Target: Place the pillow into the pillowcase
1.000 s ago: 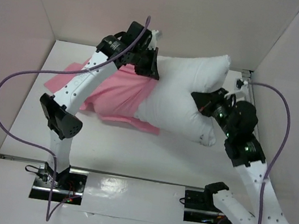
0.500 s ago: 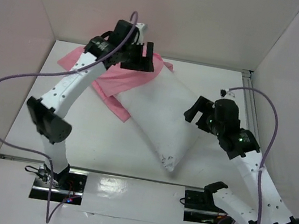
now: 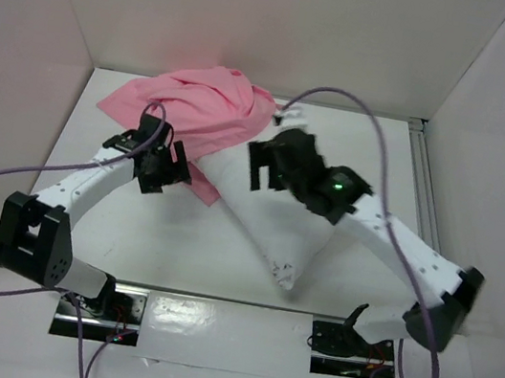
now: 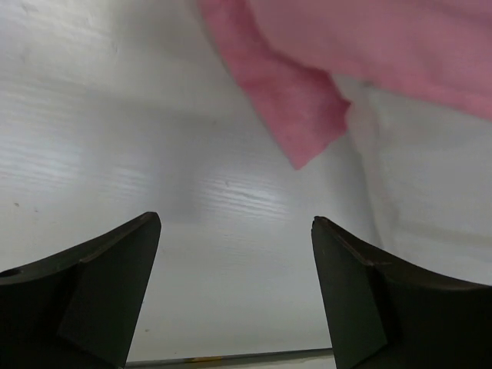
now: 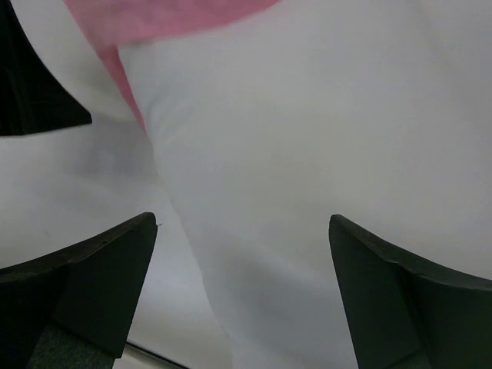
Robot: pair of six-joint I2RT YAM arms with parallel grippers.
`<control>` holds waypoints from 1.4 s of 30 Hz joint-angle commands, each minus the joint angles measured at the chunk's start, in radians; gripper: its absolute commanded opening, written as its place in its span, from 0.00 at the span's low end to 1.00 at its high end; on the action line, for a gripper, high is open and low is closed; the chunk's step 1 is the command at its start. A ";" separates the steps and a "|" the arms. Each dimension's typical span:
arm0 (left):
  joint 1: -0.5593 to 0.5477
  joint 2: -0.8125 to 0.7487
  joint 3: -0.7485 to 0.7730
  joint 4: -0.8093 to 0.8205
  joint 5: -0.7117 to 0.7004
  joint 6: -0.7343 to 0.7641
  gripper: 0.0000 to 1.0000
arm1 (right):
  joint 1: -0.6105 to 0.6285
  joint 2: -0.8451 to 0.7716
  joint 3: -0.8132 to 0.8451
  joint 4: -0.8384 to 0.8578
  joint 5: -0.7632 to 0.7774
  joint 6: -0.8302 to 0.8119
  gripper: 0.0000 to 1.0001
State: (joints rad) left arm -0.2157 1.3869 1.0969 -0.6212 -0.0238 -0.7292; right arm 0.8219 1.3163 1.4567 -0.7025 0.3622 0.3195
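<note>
Next, I move my left gripper to the pink pillowcase's near corner (image 3: 208,197) (image 4: 303,152), which sticks out beside the white pillow, and close it there.
The white pillow (image 3: 277,230) lies slanted on the table, its far end tucked under the pink pillowcase (image 3: 198,107), which is bunched at the back left. My left gripper (image 3: 171,172) hangs low at the pillowcase's near edge, open and holding nothing. In the left wrist view a pink pillowcase corner (image 4: 301,115) and the pillow's side (image 4: 419,184) lie beyond the left gripper (image 4: 234,231), with bare table between the fingers. My right gripper (image 3: 266,167) is open above the pillow's upper part. In the right wrist view the pillow (image 5: 307,154) fills the space ahead of the right gripper (image 5: 242,227).
White walls close the table in at the back and on both sides. A metal rail (image 3: 420,183) runs along the right edge. Purple cables (image 3: 345,98) loop over the arms. The arm bases sit on the shiny strip (image 3: 220,324) at the near edge.
Both grippers opened and let go. The pillow dropped to the table. My left arm came down to the pillowcase's near edge; my right arm swung left over the pillow.
</note>
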 commanded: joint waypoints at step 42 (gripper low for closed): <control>0.024 0.366 -0.166 0.715 0.206 -0.095 0.77 | -0.093 0.224 0.177 -0.002 -0.241 -0.192 0.00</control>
State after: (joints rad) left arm -0.1978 1.7271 0.9207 0.0326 0.1768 -0.8600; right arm 0.7418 1.5852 1.5658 -0.7345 0.1375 0.1390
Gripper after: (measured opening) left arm 0.794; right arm 0.010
